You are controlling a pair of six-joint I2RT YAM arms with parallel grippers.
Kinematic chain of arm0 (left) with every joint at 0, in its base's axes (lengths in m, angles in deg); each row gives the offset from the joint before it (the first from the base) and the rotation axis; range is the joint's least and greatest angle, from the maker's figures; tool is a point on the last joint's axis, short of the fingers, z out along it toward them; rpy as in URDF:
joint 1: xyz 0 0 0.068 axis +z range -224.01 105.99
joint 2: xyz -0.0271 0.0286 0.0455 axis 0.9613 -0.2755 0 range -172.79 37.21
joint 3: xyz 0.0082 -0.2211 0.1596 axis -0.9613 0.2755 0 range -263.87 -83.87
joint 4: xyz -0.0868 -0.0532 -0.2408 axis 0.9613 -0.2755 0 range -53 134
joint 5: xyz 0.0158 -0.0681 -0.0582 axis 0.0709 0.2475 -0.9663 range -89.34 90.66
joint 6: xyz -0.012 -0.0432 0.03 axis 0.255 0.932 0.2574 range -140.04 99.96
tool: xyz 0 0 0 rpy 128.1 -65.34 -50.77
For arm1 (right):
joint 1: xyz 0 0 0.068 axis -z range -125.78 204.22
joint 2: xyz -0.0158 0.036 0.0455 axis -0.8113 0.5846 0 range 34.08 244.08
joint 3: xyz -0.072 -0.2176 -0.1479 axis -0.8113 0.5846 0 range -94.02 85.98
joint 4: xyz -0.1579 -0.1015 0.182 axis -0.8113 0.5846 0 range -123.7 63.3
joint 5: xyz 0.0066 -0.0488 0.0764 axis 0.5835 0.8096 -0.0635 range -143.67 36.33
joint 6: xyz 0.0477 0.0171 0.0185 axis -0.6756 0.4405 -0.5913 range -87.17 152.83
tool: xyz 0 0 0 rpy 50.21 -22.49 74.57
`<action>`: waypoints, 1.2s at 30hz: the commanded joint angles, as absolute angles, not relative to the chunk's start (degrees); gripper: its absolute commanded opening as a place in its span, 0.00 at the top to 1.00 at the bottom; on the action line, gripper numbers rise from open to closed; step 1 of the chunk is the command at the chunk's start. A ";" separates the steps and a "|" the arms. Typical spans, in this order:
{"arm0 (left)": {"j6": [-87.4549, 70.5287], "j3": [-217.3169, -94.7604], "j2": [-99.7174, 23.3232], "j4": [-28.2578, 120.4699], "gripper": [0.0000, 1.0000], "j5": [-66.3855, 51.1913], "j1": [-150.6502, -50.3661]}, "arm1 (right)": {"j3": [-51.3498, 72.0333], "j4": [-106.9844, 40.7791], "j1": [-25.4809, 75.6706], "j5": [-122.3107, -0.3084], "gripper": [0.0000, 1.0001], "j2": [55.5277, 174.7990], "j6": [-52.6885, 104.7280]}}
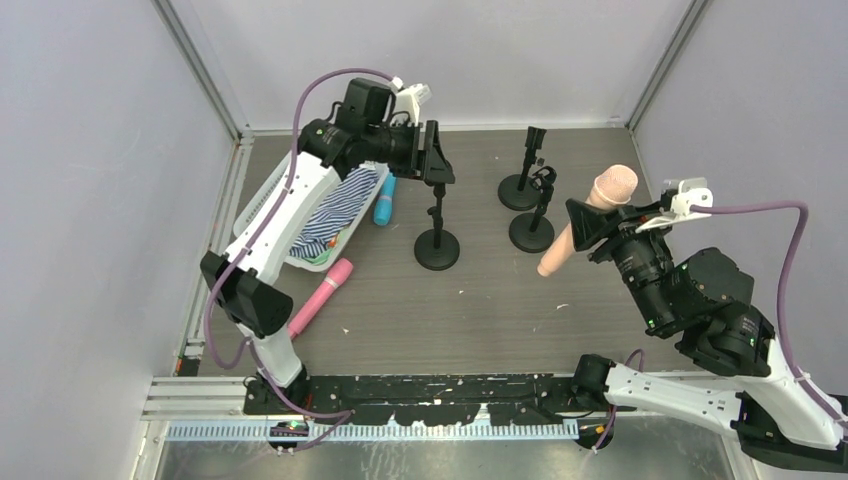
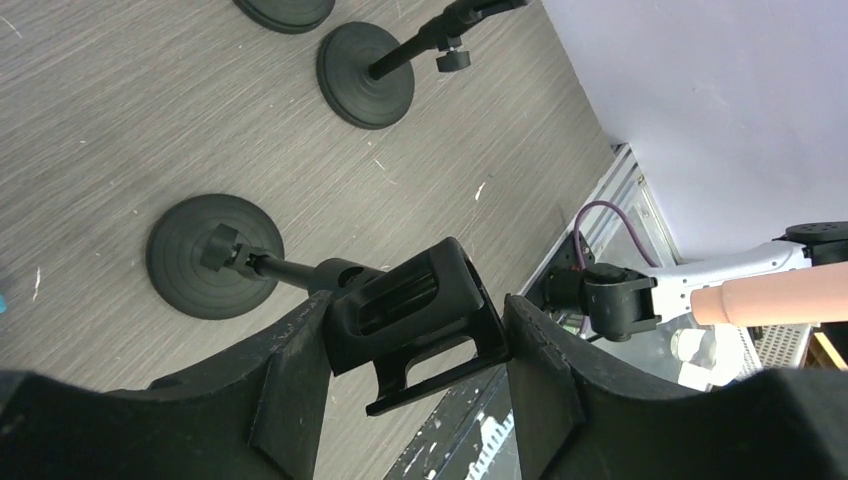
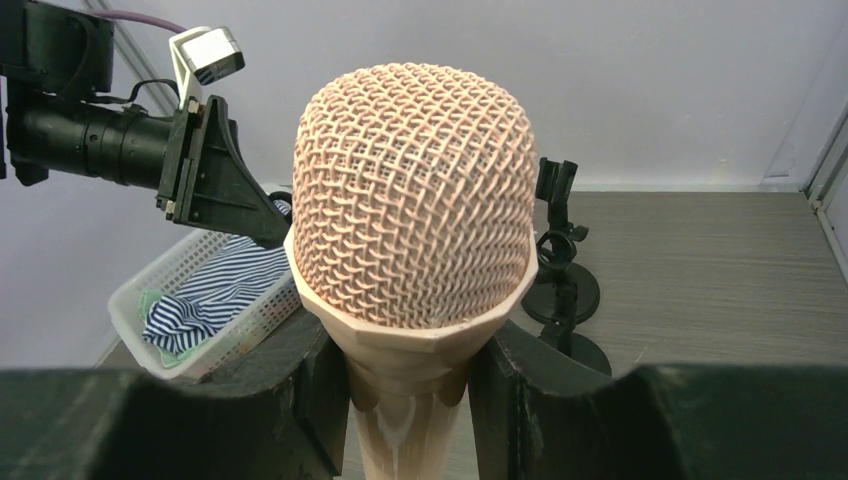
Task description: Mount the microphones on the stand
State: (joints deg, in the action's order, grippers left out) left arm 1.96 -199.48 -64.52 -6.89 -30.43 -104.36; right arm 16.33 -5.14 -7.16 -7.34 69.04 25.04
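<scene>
The sides of the black clip that must take the peach-beige microphone are covered by my left gripper, so I need to grip the stand's neck point(image 2: 338, 274) below the clip.
My right gripper point(image 1: 597, 222) is shut on the peach-beige microphone point(image 1: 592, 213) and holds it tilted above the table, right of the stands. In the right wrist view its fingers point(image 3: 318, 390) clamp the neck under the mesh head point(image 3: 410, 190). My left gripper point(image 1: 437, 153) is shut on the black clip point(image 2: 415, 305) at the top of the middle stand point(image 1: 437, 245), one finger point(image 2: 290, 380) on each side of it. The bright blue microphone point(image 1: 385, 200) lies beside the basket. The pink microphone point(image 1: 322, 295) lies on the table at the left front.
A white basket point(image 1: 262, 192) with striped cloth stands at the back left; it also shows in the right wrist view point(image 3: 150, 285). Two more black stands point(image 1: 520, 188) point(image 1: 532, 230) stand close together at the back right of the middle stand. Walls and metal rails bound the table.
</scene>
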 commanded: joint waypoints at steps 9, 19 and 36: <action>-0.23 -190.67 -55.96 4.00 0.08 -24.64 -104.07 | 18.10 -19.51 -7.27 -7.70 0.99 72.79 25.67; 2.58 -177.85 -45.33 23.64 0.00 -22.77 -104.07 | 26.64 -41.62 -7.25 -7.01 0.99 76.18 25.15; -1.89 -135.46 -25.38 66.64 0.05 11.75 -116.43 | 33.12 -72.52 -6.70 -2.23 0.96 83.71 31.56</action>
State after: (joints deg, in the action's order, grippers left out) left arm 4.12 -139.05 -27.24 50.83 -1.20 -111.48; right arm 35.08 -62.01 -7.14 -6.10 82.79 28.61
